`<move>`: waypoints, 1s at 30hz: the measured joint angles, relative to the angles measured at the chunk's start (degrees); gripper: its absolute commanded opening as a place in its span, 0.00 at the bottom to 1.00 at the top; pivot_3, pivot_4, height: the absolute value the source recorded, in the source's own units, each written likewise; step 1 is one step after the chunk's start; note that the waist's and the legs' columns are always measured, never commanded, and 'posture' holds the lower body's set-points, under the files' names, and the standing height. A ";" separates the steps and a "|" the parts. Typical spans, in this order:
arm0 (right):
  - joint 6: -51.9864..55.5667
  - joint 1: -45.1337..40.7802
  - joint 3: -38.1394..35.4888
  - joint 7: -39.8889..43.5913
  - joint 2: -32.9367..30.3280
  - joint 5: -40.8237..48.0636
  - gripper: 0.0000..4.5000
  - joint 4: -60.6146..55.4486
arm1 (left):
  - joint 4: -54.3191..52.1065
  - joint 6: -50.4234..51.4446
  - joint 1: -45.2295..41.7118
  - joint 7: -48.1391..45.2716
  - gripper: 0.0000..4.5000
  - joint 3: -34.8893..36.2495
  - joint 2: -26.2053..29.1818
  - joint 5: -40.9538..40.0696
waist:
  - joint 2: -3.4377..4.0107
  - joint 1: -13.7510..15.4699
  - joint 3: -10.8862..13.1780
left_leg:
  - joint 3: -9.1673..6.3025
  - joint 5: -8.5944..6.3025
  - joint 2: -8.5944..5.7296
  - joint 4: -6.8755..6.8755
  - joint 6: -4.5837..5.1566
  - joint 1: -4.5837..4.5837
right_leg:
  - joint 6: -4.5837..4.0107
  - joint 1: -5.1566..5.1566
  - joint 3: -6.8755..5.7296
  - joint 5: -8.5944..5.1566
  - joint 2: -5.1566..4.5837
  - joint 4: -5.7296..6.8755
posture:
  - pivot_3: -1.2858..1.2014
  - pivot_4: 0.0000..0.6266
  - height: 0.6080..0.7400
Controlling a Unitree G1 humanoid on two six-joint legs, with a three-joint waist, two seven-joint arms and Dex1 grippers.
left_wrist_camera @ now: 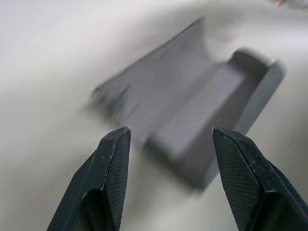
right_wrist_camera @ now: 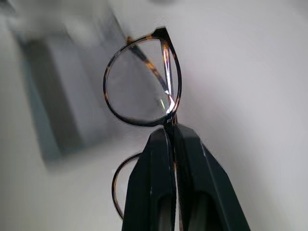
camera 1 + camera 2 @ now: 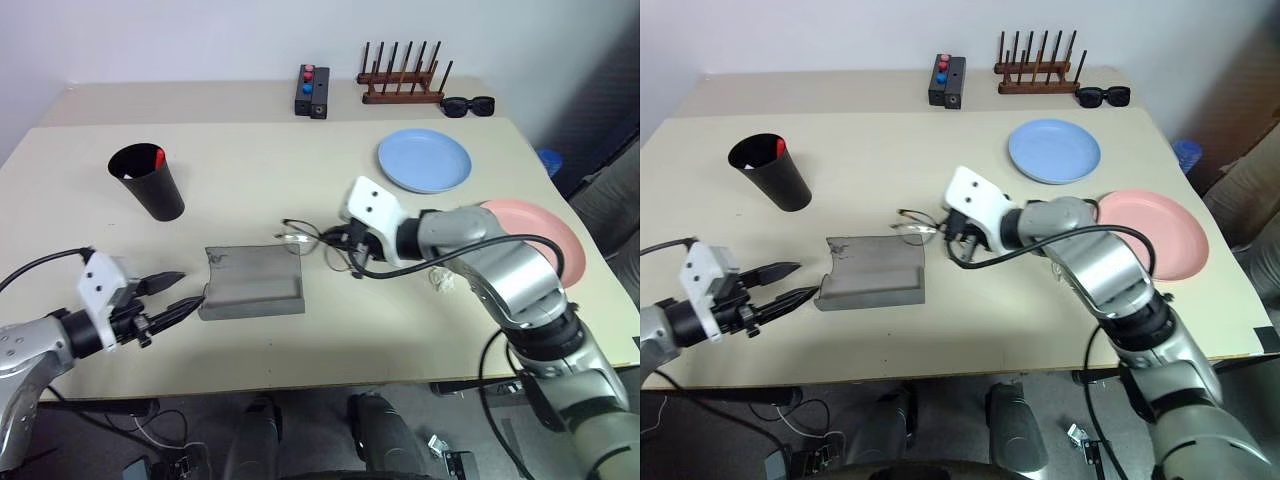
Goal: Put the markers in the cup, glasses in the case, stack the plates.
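Observation:
I will let go of the glasses with my right gripper inside the open grey case, lengthwise (image 3: 260, 288) (image 2: 60, 89) against the case's near side.
The tortoiseshell-framed glasses (image 2: 142, 84) hang above the table just right of the open grey case (image 3: 255, 283), with my right gripper (image 2: 169, 131) shut on their bridge. My left gripper (image 3: 172, 296) stands open at the case's left end, close to it; the case (image 1: 202, 110) lies just ahead of the black fingers (image 1: 111, 159). The black cup (image 3: 150, 185) stands at the far left with a red-capped marker (image 3: 159, 156) inside it. A light blue plate (image 3: 425, 160) lies at the back right. The pink plate (image 3: 550, 235) is at the right edge, partly behind my right arm.
Black sunglasses (image 3: 468, 105), a wooden peg rack (image 3: 403, 85) and a black box with coloured buttons (image 3: 313, 92) sit along the back. A small crumpled white scrap (image 3: 442, 280) lies under my right forearm.

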 measured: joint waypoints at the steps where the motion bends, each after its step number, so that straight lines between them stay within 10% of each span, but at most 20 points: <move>1: -0.41 -1.10 1.24 -0.10 2.16 -0.08 0.01 0.91 | 1.20 -1.00 0.80 -0.39 0.61 0.69 -0.14 0.45 | -0.03 -0.04 -0.02 | 0.00 0.00 0.00 0.01 0.00 0.00 | -0.01 0.01 -0.01 0.00 -0.01 0.00 | 0.52 0.24 1.00; 8: -5.79 -4.96 10.06 -0.77 12.59 -3.50 0.01 11.66 | 3.37 -3.79 4.24 -1.62 0.61 4.49 -0.28 1.04 | -0.06 -0.33 -0.04 | 0.03 -0.01 -0.01 -0.07 -0.02 -0.01 | -0.04 -0.03 -0.03 0.01 -0.07 -0.04 | 0.52 0.24 1.00; 25: -6.52 -0.76 13.44 2.28 9.45 -6.82 0.01 13.16 | -2.66 -2.15 5.15 -0.71 0.61 4.29 -3.03 -1.21 | -0.07 -0.31 -0.05 | 0.05 -0.01 -0.01 -0.08 -0.02 -0.08 | -0.06 -0.11 -0.03 0.00 -0.07 -0.02 | 0.52 0.24 1.00; 30: -6.52 -0.76 13.45 2.80 9.91 -6.89 0.43 13.17 | -2.44 -2.00 3.68 -0.42 0.61 2.87 -2.97 -1.16 | -0.07 -0.34 -0.05 | 0.05 -0.01 -0.01 -0.09 -0.02 -0.08 | -0.05 -0.11 -0.03 0.00 -0.06 -0.02 | 0.52 0.24 1.00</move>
